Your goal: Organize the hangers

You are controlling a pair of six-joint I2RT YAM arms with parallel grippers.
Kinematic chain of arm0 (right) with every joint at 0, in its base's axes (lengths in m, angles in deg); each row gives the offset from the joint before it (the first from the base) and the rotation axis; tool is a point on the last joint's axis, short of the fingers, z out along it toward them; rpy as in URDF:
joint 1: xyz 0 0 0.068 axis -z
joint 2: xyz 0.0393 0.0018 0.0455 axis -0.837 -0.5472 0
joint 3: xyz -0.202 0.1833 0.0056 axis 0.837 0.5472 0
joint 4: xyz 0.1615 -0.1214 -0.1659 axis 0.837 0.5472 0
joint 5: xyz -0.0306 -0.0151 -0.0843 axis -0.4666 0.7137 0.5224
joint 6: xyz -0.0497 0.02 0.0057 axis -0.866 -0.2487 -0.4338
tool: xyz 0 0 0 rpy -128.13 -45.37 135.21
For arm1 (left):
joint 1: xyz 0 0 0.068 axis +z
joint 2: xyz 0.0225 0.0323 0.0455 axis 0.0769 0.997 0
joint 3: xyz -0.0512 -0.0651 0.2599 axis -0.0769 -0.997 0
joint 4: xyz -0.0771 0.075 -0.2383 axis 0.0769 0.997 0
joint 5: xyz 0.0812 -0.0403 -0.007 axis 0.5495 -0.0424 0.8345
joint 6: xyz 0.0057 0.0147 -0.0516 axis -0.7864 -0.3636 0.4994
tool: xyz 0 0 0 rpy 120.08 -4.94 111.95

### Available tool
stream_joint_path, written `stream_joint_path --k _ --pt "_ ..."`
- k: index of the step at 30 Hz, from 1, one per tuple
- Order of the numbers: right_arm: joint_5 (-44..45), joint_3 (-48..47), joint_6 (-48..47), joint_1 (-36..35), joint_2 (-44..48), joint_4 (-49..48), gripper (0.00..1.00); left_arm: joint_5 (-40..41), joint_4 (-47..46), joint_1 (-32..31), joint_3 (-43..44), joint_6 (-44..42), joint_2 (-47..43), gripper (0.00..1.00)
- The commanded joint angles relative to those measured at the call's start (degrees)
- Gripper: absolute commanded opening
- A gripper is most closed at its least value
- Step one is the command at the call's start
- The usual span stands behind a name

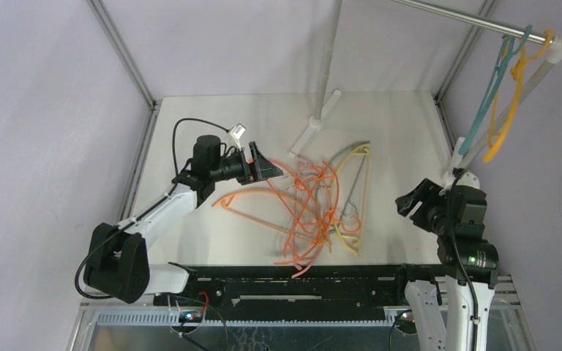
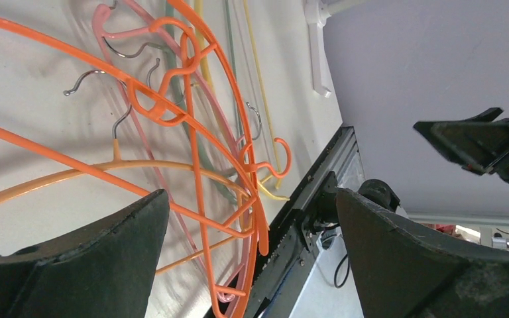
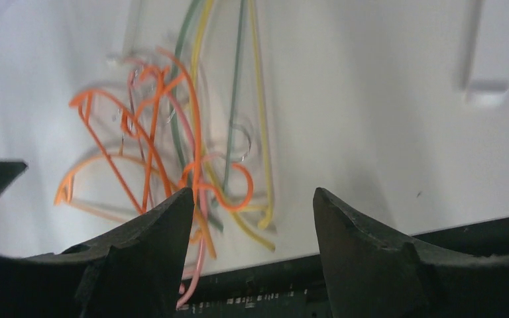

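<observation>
The robot's right gripper will next grab the orange hanger that reaches toward the left gripper, taking it by its curved arm (image 1: 315, 205) (image 3: 163, 175) in the middle of the pile.
A tangled pile of hangers (image 1: 309, 207), mostly orange with pink, yellow and pale green ones, lies on the white table between my arms. A teal hanger (image 1: 492, 91) and an orange-yellow hanger (image 1: 511, 110) hang from the steel rail (image 1: 461, 16) at the top right. My left gripper (image 1: 267, 167) hovers open at the pile's left edge with nothing in it; in the left wrist view the left gripper (image 2: 252, 222) frames orange hangers (image 2: 166, 112) lying below. My right gripper (image 1: 412, 197) stands open and empty to the right of the pile; in its own view the right gripper (image 3: 252, 202) faces the hangers (image 3: 238, 192).
The rack's white pole and foot (image 1: 320, 113) stand at the back of the table. A black rail (image 1: 300, 281) runs along the near edge. Grey walls close in on both sides. The rack's right upright (image 1: 461, 164) rises just behind my right gripper.
</observation>
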Motion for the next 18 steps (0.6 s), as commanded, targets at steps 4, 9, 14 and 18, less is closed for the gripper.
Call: stream_joint_path --k 4,9,14,18 --pt "-3.7 2.1 2.4 -6.2 1.2 3.0 0.71 3.3 -2.1 -0.3 -2.5 -3.5 -0.4 0.99" --pt "-1.3 2.4 5.1 -13.2 -0.3 0.1 0.68 4.6 -1.1 -0.8 -3.6 -4.7 -0.6 0.99" --pt "6.1 2.5 8.9 -28.5 -4.3 -5.5 0.66 5.9 0.3 -0.8 -3.7 -5.8 -0.7 0.99" --pt "15.3 0.8 12.3 -44.4 -12.2 -10.5 0.66 6.5 1.2 -1.0 -3.9 -6.6 -0.5 0.99"
